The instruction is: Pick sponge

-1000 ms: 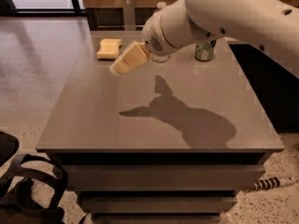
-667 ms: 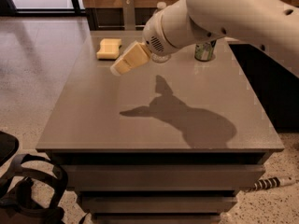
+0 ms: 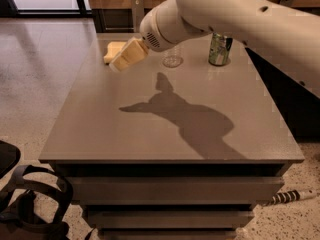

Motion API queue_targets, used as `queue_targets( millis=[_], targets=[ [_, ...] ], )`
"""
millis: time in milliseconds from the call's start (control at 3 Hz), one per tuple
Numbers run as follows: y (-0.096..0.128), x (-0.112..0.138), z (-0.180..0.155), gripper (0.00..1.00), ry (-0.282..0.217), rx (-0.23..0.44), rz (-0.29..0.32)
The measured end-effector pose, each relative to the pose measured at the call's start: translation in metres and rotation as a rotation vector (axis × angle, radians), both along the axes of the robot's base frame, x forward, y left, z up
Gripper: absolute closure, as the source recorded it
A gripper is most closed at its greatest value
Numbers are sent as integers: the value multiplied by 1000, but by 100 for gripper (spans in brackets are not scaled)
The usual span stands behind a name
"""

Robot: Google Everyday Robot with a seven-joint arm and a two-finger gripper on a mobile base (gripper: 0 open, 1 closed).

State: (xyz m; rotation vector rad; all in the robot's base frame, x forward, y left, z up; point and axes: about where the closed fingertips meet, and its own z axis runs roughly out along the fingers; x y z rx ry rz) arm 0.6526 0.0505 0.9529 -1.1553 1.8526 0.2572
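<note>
The sponge is at the table's far corner. Next, my gripper goes down to the near side of the sponge (image 3: 109,58) and closes there.
The sponge (image 3: 112,50) is a small pale-yellow pad lying flat near the far left corner of the grey table (image 3: 150,129). Its right part is hidden behind my gripper. My gripper (image 3: 127,56), a yellowish blocky end on the white arm (image 3: 235,14), hangs above the table, just in front and to the right of the sponge. It overlaps the sponge's edge in this view. It does not touch the sponge.
A green can (image 3: 219,49) stands at the far right of the table. A clear plastic bottle (image 3: 172,60) stands at the far middle, under the arm. A post (image 3: 137,11) rises behind the table. Black straps (image 3: 30,204) lie on the floor at the lower left.
My gripper has moved a little left and farther back, closer to the sponge. More of the bottle now shows under the arm.
</note>
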Motion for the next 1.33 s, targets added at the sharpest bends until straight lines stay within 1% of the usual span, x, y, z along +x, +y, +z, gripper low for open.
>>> queue_targets(
  millis=[333, 667, 1000, 1333],
  targets=[
    [26, 28, -10, 0, -10, -4, 14],
    [55, 52, -27, 0, -3, 28, 51],
    [71, 74, -52, 0, 15, 76, 64],
    [73, 97, -75, 0, 31, 137, 37]
  ],
)
